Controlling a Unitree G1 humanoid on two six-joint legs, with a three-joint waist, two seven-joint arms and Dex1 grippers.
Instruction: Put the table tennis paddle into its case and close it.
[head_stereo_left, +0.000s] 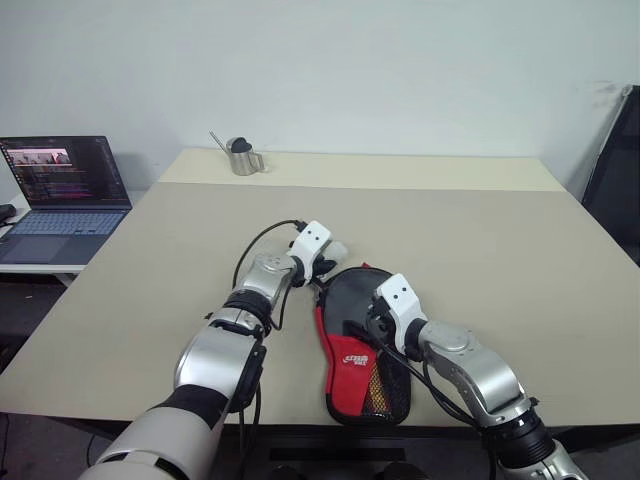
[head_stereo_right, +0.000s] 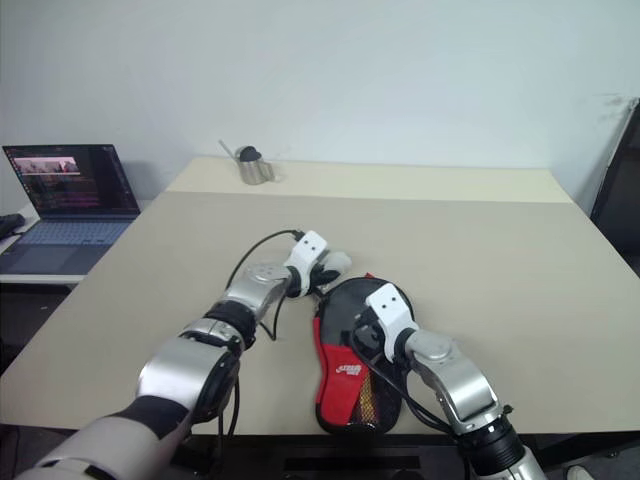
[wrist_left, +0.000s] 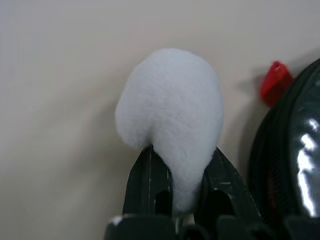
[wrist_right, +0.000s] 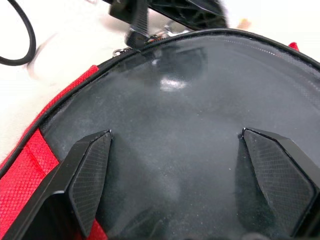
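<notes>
Next, my left gripper lets go of the white fluffy puff on the table (head_stereo_left: 424, 266) beside the case, just beyond my right gripper.
The case (head_stereo_left: 360, 345) lies flat near the table's front edge, with a black upper panel, a red lower panel with a white logo, and a mesh pocket. The table tennis paddle is hidden. My left gripper (wrist_left: 182, 150) is at the case's upper left edge (head_stereo_left: 325, 266), shut on a white fluffy puff (wrist_left: 172, 105) next to the zip rim. My right gripper (wrist_right: 175, 135) stands open over the glossy black upper panel (wrist_right: 170, 100). Its fingers (wrist_right: 90, 175) are spread wide with nothing between them. A small red tab (wrist_left: 275, 82) sticks out at the case's top.
A metal cup (head_stereo_left: 242, 157) with a handle stands at the table's far side. An open laptop (head_stereo_left: 65, 185) sits on a lower side table to the left. A dark chair back (head_stereo_left: 615, 170) is at the right. The case lies close to the table's front edge (head_stereo_left: 300, 425).
</notes>
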